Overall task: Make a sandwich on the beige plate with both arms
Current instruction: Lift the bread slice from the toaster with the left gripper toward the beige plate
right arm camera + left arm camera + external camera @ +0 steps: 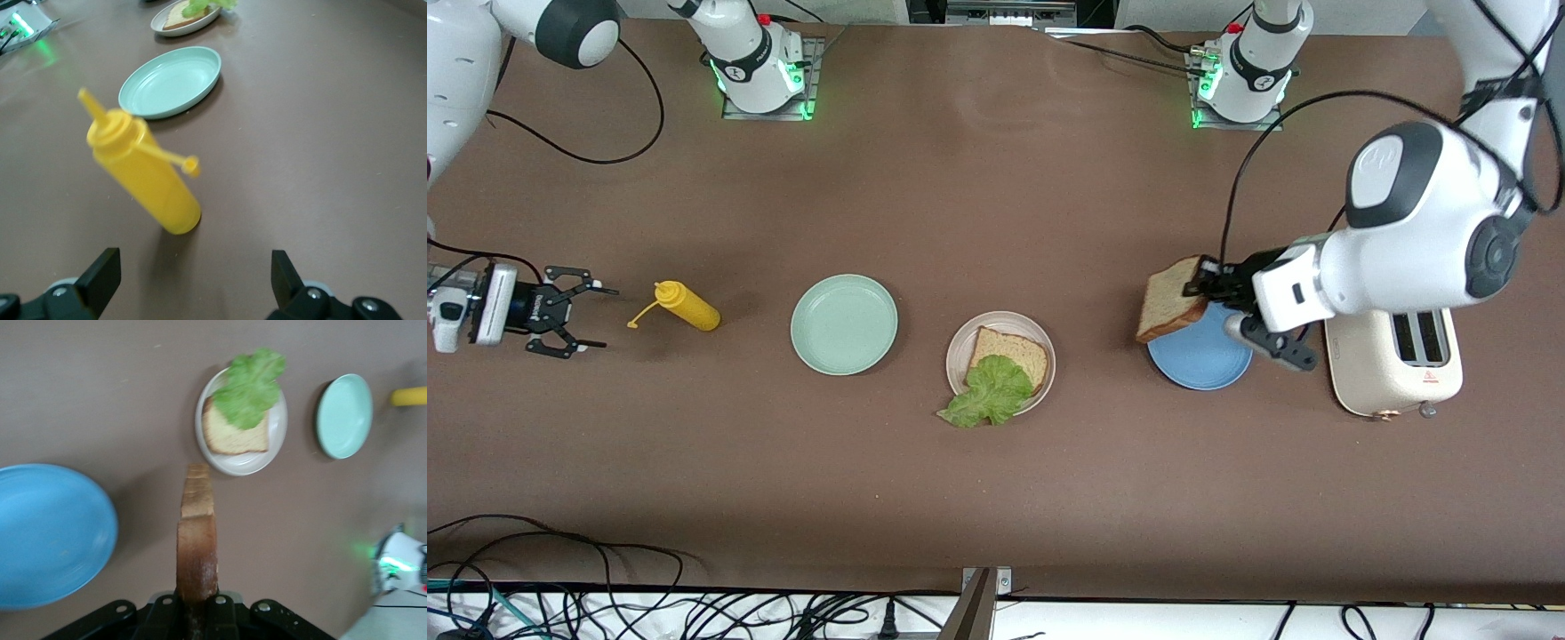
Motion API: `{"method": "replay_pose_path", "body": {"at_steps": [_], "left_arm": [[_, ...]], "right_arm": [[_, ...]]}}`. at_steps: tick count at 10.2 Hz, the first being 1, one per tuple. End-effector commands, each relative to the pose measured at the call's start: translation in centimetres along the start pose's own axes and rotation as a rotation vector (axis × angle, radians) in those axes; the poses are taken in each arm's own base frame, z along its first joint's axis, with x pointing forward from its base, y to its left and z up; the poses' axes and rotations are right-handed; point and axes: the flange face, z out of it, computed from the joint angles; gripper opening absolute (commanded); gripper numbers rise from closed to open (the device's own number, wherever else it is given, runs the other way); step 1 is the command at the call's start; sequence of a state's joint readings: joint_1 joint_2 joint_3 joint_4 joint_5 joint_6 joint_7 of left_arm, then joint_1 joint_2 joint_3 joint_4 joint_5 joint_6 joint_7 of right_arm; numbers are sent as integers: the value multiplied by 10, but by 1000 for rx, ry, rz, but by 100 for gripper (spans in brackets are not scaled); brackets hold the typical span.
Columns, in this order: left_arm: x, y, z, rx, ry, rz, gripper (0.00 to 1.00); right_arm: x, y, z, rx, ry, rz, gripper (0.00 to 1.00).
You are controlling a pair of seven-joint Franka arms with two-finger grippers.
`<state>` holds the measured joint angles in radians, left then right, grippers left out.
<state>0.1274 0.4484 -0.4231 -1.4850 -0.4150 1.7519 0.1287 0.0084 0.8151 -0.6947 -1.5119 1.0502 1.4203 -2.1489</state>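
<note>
Next, my left gripper releases the second slice of bread on top of the lettuce and bread [1016,368] [230,423] on the beige plate.
On the beige plate [960,342] in the middle of the table lies one bread slice [1016,347], with a green lettuce leaf [989,391] on top that hangs over the plate's rim. The wrist views show the same plate [277,447] [160,23] and lettuce [250,383]. My left gripper [1199,283] is shut on a second bread slice [1167,300] [197,547], held on edge in the air over the rim of the blue plate [1199,360]. My right gripper [583,316] [193,280] waits open at the right arm's end of the table, beside a yellow bottle [687,305].
A mint green plate [844,324] [343,417] [172,81] sits between the yellow squeeze bottle [143,170] and the beige plate. A cream toaster [1396,363] stands beside the blue plate [47,533], toward the left arm's end. Cables run along the table's near edge.
</note>
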Motion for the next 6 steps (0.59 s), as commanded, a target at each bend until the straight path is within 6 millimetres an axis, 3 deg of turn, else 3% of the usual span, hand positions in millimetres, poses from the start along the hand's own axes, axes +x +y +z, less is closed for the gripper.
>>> {"method": "replay_pose_path", "body": {"at_steps": [1, 3, 6], "left_arm": [[45, 12, 40, -188, 64, -14, 0], [66, 41, 90, -243, 127, -6, 0], [81, 30, 141, -349, 180, 31, 0]], "right_arm": [[54, 6, -27, 54, -59, 122, 100], [90, 8, -41, 69, -97, 211, 100], [130, 11, -53, 37, -139, 361, 100]]}}
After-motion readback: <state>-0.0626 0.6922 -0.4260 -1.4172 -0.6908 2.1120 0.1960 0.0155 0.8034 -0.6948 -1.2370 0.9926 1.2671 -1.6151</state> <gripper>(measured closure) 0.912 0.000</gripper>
